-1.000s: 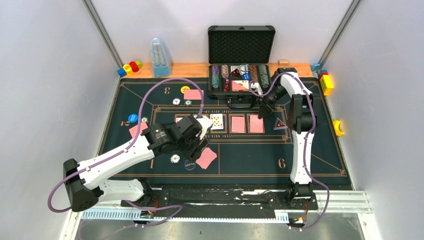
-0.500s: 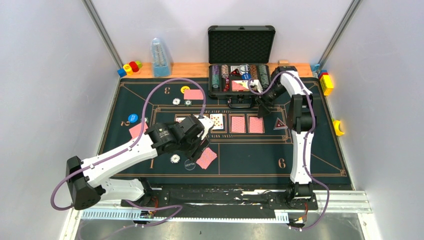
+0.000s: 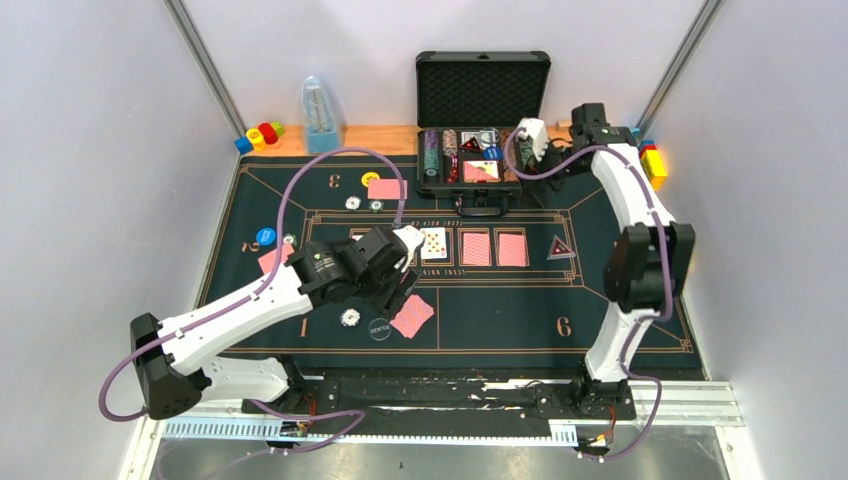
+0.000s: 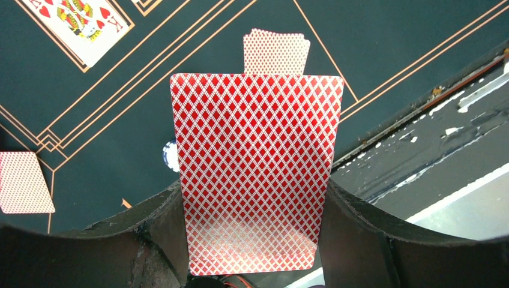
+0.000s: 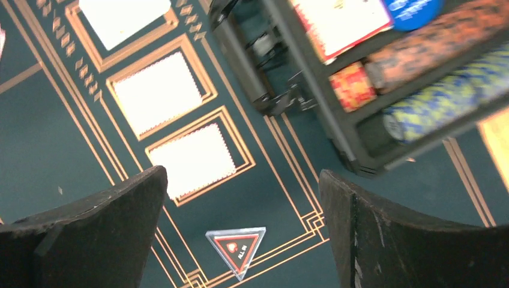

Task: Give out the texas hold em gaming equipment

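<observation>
The red-backed playing card will go down on the mat (image 3: 325, 240) (image 4: 15, 67) between the king and the blue disc, set there by my left gripper.
My left gripper (image 3: 403, 287) hovers over the mat's near-left part, shut on a red-backed playing card (image 4: 255, 174) that lies flat between its jaws, held by its side edges. Beneath it lie a small pile of cards (image 4: 276, 53), a white chip (image 4: 171, 157) and a face-up king (image 4: 81, 21). Two face-up cards (image 3: 477, 247) lie beside the king in the middle row. My right gripper (image 5: 242, 174) is open and empty, raised in front of the open black case (image 3: 483, 90). A triangular "ALL IN" marker (image 5: 237, 247) lies on the mat below it.
Card piles (image 3: 413, 316) (image 3: 386, 188) (image 3: 275, 258), a dealer button (image 3: 380, 327), a yellow disc (image 3: 370, 179) and a blue disc (image 3: 265, 237) mark seats on the green mat. Chip rows (image 5: 444, 102) fill the case. Toy blocks (image 3: 262, 133) and a clear blue bottle (image 3: 320, 115) stand at the back.
My right gripper has opened wide and lifted away from the middle row, up and back toward the case, its arm swinging right. The left gripper and its card have barely shifted.
</observation>
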Motion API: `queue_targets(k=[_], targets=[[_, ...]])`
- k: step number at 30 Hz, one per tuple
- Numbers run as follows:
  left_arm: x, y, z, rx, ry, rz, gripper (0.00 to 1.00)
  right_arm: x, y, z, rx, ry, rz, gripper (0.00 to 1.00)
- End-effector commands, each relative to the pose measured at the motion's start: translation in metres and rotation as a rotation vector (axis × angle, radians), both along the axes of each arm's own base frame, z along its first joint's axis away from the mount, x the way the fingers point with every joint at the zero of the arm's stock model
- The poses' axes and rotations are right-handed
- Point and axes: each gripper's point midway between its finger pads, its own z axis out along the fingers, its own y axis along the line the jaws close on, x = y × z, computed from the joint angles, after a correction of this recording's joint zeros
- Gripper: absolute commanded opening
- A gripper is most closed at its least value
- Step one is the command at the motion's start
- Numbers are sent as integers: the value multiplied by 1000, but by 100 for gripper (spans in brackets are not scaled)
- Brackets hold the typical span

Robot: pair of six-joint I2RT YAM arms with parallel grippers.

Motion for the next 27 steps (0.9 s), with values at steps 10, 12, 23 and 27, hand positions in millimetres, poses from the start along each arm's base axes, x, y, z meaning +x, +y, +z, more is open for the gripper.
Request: queue_targets(k=[10, 12, 23, 27], targets=[[10, 6, 23, -73, -31, 229, 0, 0, -34, 119, 635, -246, -1103, 100], [9, 8, 22, -71, -32, 242, 0, -13, -51, 116, 661, -261, -1226, 100], [15, 17, 8, -43, -56, 321, 0, -65, -87, 16, 396, -88, -1495, 100], [30, 17, 9, -39, -98, 424, 1, -74, -83, 6, 430, -37, -1525, 100]])
